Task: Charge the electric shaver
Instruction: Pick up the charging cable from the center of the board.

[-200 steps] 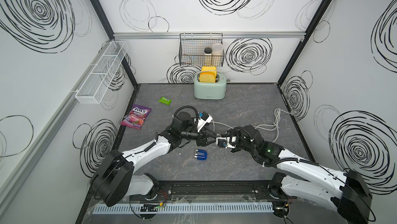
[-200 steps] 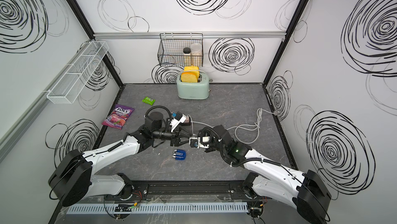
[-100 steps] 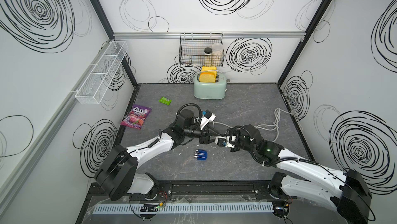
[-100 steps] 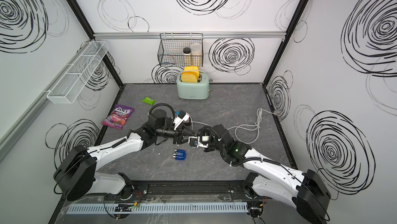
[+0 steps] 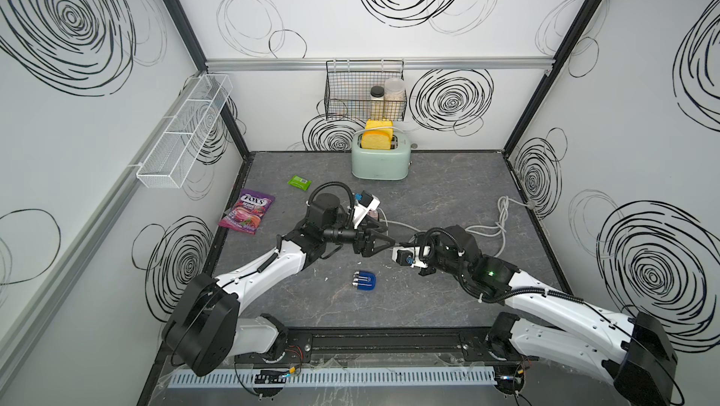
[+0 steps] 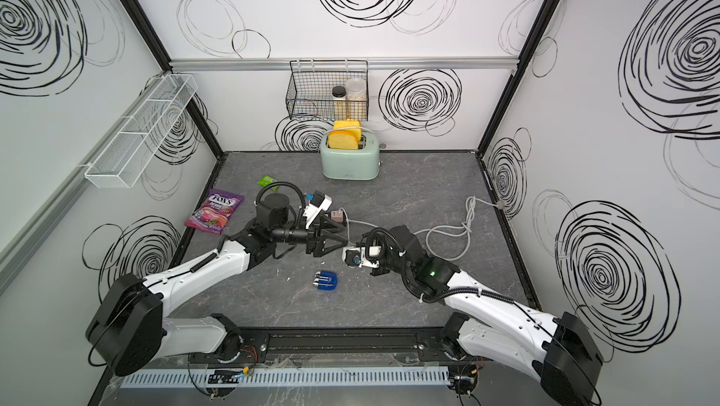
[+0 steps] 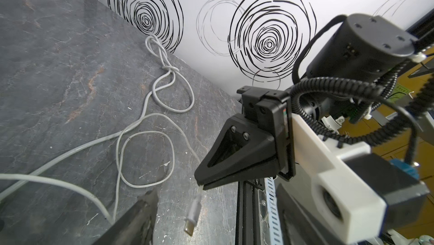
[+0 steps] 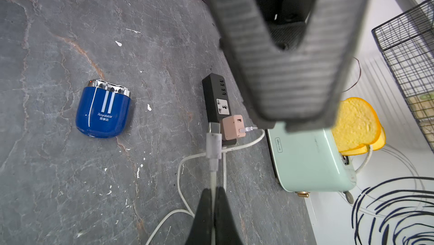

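Next, I close my left gripper on the plug's metal tip (image 8: pixel 214 127) before my right gripper opens, because my right gripper holds only the cable behind the plug.
The electric shaver (image 5: pixel 364 281) (image 8: pixel 103 109), blue with silver heads, lies on its side on the dark table, apart from both grippers. My right gripper (image 8: pixel 213 195) (image 7: pixel 202 185) is shut on the white charging cable (image 8: pixel 212 175) just behind its plug (image 8: pixel 213 142) (image 7: pixel 193 215), which sticks out free. My left gripper (image 5: pixel 390 239) (image 7: pixel 218 208) faces it, open, its fingers (image 8: pixel 281 79) spread to either side of the plug without touching it. The cable runs to a pinkish adapter (image 8: pixel 232 126) in the black power strip (image 8: pixel 215 95).
Loose cable loops (image 5: pixel 495 225) lie at the right of the table. A mint toaster (image 5: pixel 380 160) with bread stands at the back. A candy bag (image 5: pixel 247 211) and a green packet (image 5: pixel 299 181) lie at the left. A wire basket (image 5: pixel 364 90) hangs on the back wall.
My left gripper's jaws have spread wide apart, and the left arm has shifted slightly toward the back. The right gripper has stayed shut on the cable, in the same place.
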